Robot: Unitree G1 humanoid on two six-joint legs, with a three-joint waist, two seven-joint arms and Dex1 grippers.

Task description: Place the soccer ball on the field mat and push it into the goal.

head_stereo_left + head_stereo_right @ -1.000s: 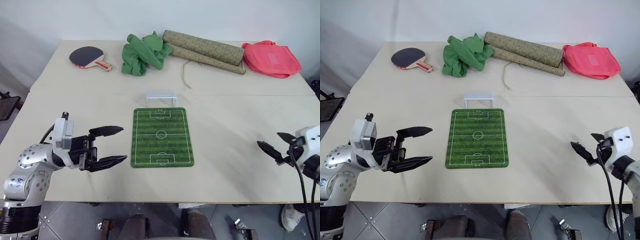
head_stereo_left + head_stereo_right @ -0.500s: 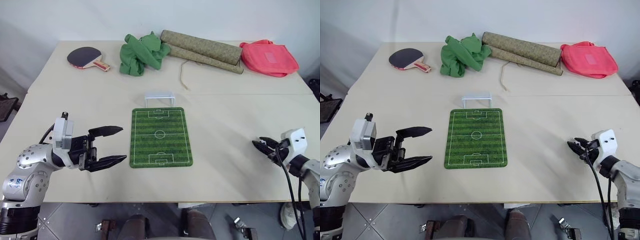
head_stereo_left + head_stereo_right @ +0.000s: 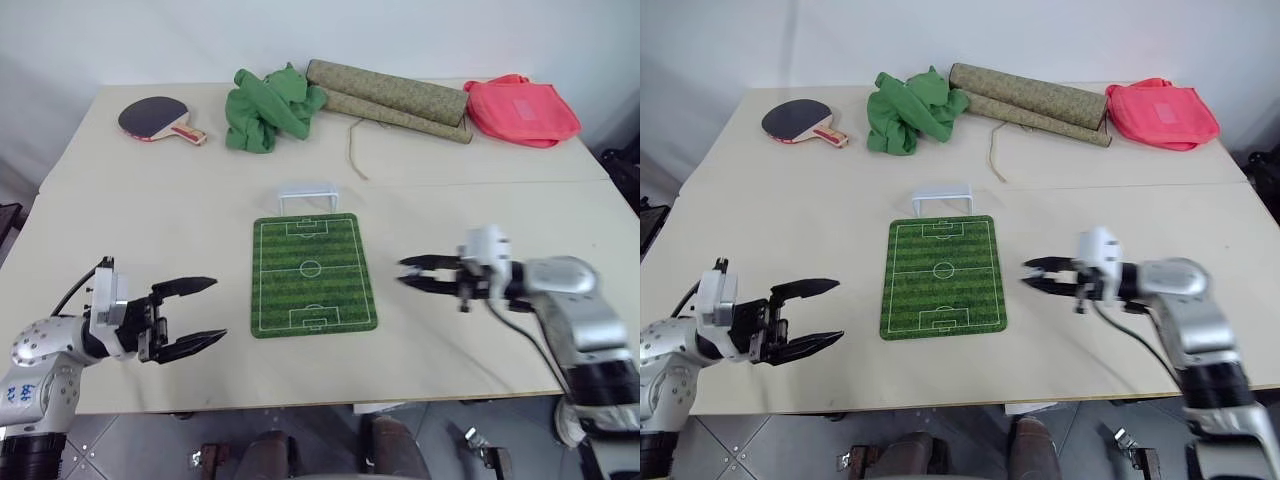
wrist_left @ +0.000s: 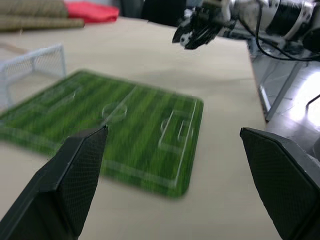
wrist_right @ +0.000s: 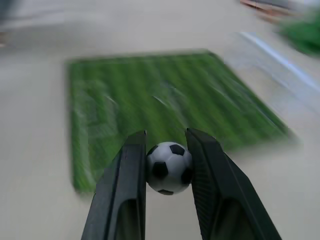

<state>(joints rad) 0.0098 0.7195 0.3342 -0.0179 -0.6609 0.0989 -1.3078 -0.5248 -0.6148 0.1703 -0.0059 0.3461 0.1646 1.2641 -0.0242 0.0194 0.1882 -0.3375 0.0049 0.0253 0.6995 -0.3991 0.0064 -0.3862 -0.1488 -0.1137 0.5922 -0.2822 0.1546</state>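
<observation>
My right gripper is to release the soccer ball soon. It will let go inside the white-lined box at the field mat's near end [image 3: 315, 323] [image 5: 89, 113].
The tiny soccer ball [image 5: 169, 168], white with black patches, sits pinched between the two black fingers of my right gripper [image 5: 165, 141]. That gripper [image 3: 405, 272] hovers just off the right edge of the field mat [image 3: 312, 273], pointing toward it. The mat lies flat in the middle of the table, green with white pitch lines. The small white goal [image 3: 307, 193] stands at its far end. My left gripper [image 3: 216, 310] is open and holds nothing, low over the table to the left of the mat.
Along the far side of the table [image 3: 480, 190] lie a red and black paddle [image 3: 150, 120], a green cloth bundle [image 3: 265, 108], two rolled mats [image 3: 385, 95] with a loose cord [image 3: 352, 160], and a pink bag [image 3: 518, 108].
My right arm has swung in from the table's right side to the mat's right edge, and its fingers went from open to shut. The left gripper sank a little and drew leftward.
</observation>
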